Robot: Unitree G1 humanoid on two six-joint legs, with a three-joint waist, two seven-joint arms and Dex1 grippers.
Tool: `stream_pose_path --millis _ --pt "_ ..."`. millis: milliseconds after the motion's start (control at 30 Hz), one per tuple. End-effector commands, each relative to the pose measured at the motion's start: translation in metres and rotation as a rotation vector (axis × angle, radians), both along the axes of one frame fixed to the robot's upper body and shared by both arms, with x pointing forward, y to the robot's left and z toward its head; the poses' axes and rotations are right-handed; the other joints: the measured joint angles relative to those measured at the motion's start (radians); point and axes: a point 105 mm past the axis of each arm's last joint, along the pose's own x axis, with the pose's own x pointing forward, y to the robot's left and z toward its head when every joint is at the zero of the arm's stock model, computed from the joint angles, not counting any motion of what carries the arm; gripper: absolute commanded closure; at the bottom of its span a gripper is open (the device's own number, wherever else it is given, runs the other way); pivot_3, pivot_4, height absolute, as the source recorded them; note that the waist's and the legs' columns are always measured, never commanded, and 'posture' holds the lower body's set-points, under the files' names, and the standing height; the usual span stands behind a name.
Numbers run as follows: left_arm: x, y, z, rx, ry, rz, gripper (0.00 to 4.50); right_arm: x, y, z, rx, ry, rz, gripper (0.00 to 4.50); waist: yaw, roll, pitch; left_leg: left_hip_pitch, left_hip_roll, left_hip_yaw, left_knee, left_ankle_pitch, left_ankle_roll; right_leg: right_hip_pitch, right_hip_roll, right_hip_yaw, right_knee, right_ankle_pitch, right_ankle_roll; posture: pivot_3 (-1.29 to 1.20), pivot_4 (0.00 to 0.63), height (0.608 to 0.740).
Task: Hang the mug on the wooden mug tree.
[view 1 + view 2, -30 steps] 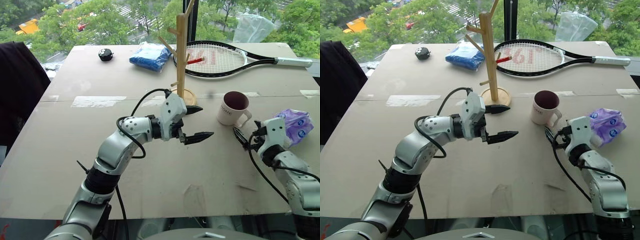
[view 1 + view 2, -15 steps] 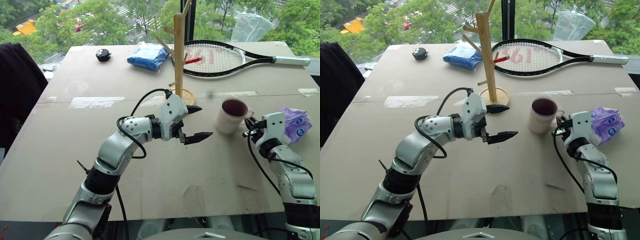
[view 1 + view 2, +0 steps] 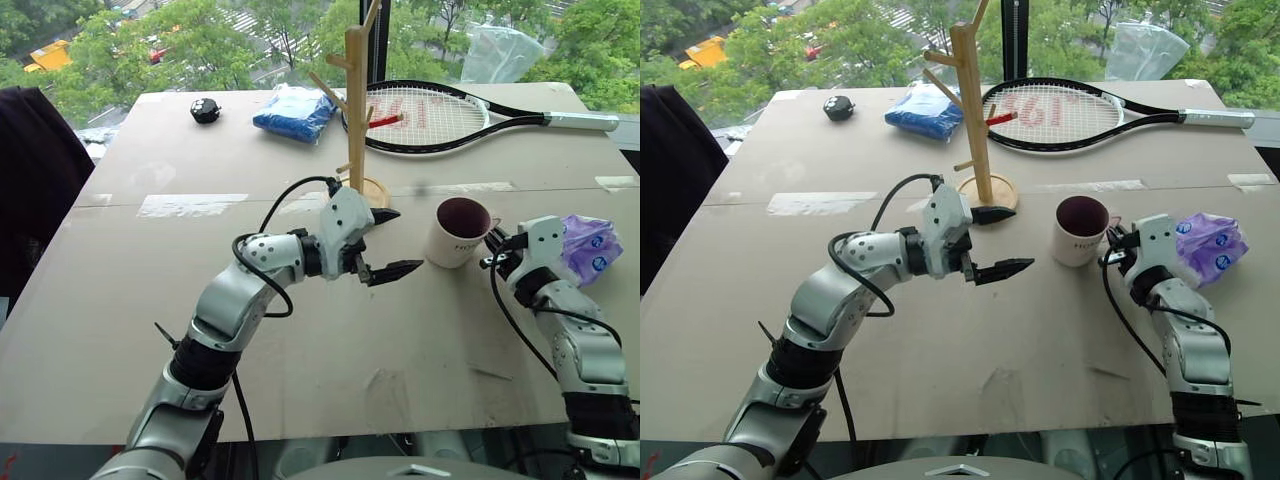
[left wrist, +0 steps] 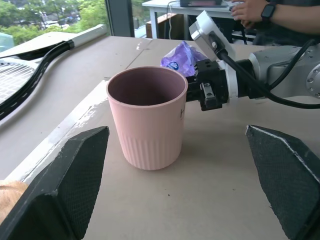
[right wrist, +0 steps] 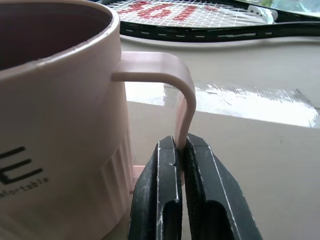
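The robot's right gripper should release the mug hanging just under the red-tipped peg of the wooden mug tree (image 3: 373,164).
The mug (image 3: 458,232), pale with a dark maroon inside and dark lettering, stands upright on the table to the right of the wooden mug tree (image 3: 358,100). My right gripper (image 5: 181,142) is shut on the mug's loop handle (image 5: 181,95), pinching its lower stretch from the right side. The left gripper (image 3: 398,242) hangs open just left of the mug and in front of the tree's round base (image 3: 374,190), its fingers pointing at the mug (image 4: 147,122) with nothing between them.
A black tennis racket (image 3: 440,115) and a blue pack (image 3: 297,110) lie behind the tree, with a small black object (image 3: 206,109) further left. A purple tissue pack (image 3: 590,245) sits right beside my right wrist. A person's hand (image 4: 250,10) rests at a far desk.
My right gripper moved forward to the mug's handle and shut on it; the mug shifted slightly towards the left. The left gripper stayed in place, open.
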Motion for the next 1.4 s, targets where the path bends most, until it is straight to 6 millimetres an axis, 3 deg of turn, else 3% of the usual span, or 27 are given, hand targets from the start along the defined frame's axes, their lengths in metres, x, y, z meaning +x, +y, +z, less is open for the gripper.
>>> stream_pose_path --millis 33,333,467,633,833,1367,1400 --pt "-0.007 0.004 0.016 -0.154 -0.043 0.056 0.00 0.011 0.016 0.049 -0.156 -0.106 0.209 4.43 -0.006 0.000 0.000 0.000 0.000 0.000 0.000 0.000 0.000 0.000 0.000 0.000 0.000 0.000 0.000 0.00 0.150 0.740" --pt "-0.009 0.022 0.024 -0.430 -0.049 0.262 0.00 0.053 0.051 0.110 -0.432 -0.188 0.500 4.43 -0.020 -0.002 0.000 -0.001 0.002 0.000 0.001 0.000 0.000 0.000 0.001 -0.001 -0.001 0.001 0.000 0.00 0.150 0.740" --pt "-0.014 0.033 0.024 -0.476 -0.105 0.363 0.00 0.072 0.068 0.139 -0.550 -0.238 0.595 4.43 -0.023 -0.002 0.000 -0.001 0.002 0.002 0.000 0.000 0.000 -0.001 0.001 0.000 -0.002 0.001 0.000 0.00 0.150 0.740" --pt "-0.018 0.042 0.021 -0.496 -0.136 0.450 0.00 0.080 0.086 0.161 -0.622 -0.293 0.665 4.43 -0.018 -0.002 0.000 -0.002 0.002 0.001 -0.002 0.000 0.000 -0.001 0.001 -0.001 -0.004 0.001 0.000 0.00 0.150 0.740" --pt "-0.019 0.047 0.022 -0.528 -0.161 0.509 0.00 0.080 0.106 0.170 -0.675 -0.334 0.736 4.43 -0.019 -0.002 0.000 -0.003 0.002 0.001 -0.001 0.000 0.000 -0.002 0.000 -0.001 -0.004 0.001 0.000 0.00 0.150 0.740" --pt "-0.020 0.045 0.021 -0.558 -0.162 0.507 0.00 0.081 0.133 0.184 -0.757 -0.389 0.764 4.43 -0.022 -0.002 0.000 -0.004 0.002 0.001 -0.002 0.000 0.000 -0.004 0.001 0.000 -0.002 0.001 -0.001 0.00 0.150 0.740" --pt "-0.021 0.045 0.021 -0.557 -0.161 0.507 0.00 0.081 0.134 0.185 -0.757 -0.392 0.764 3.91 -0.022 -0.002 0.000 -0.004 0.002 0.001 -0.002 0.000 0.000 -0.004 0.001 -0.001 -0.002 0.001 -0.001 0.00 0.150 0.740"
